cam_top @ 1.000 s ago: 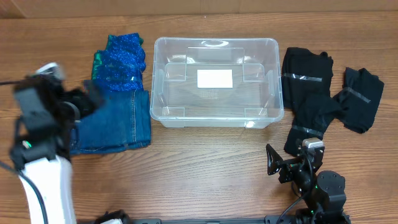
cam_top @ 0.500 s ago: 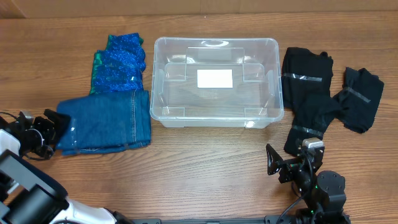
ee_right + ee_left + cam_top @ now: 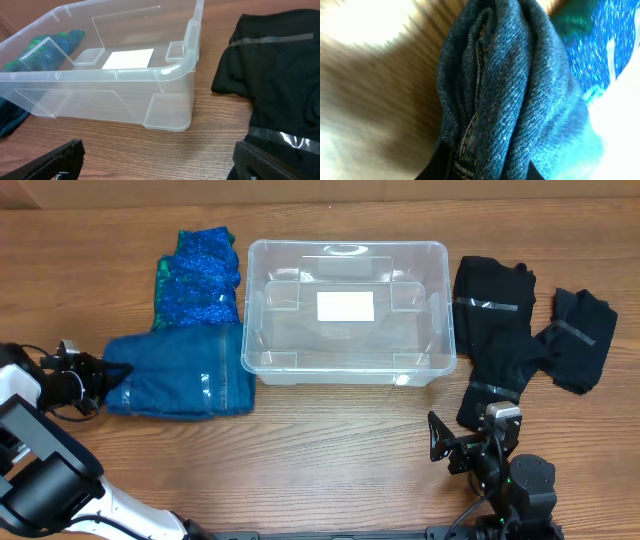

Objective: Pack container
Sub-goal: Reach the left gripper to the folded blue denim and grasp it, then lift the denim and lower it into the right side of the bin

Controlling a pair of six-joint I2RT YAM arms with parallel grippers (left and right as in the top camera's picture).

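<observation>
My left gripper should release the folded blue jeans over the white label on the clear container's bottom point(image 3: 354, 318).
The clear container point(image 3: 346, 250) stands at the table's middle, a white label on its bottom and nothing else inside; in the right wrist view its rim point(image 3: 180, 67) lies ahead and to the left. Folded blue jeans point(image 3: 180, 375) lie against its left wall. My left gripper point(image 3: 100, 375) is shut on their left edge. In the left wrist view, bunched denim point(image 3: 505, 75) fills the space between the black jaws of the left gripper point(image 3: 482, 167). My right gripper point(image 3: 162, 165) stands open over bare wood in front of the container's right corner, also in the overhead view point(image 3: 468, 430).
A glittery blue-green garment point(image 3: 200, 275) lies behind the jeans, left of the container. Black garments with grey stripes point(image 3: 500, 320) point(image 3: 580, 335) lie right of the container. One black garment point(image 3: 280, 55) reaches close to my right gripper's right finger.
My left gripper came in from the left and shut on the jeans' left edge. The jeans have bunched up and slid right against the container. The right arm has not moved.
</observation>
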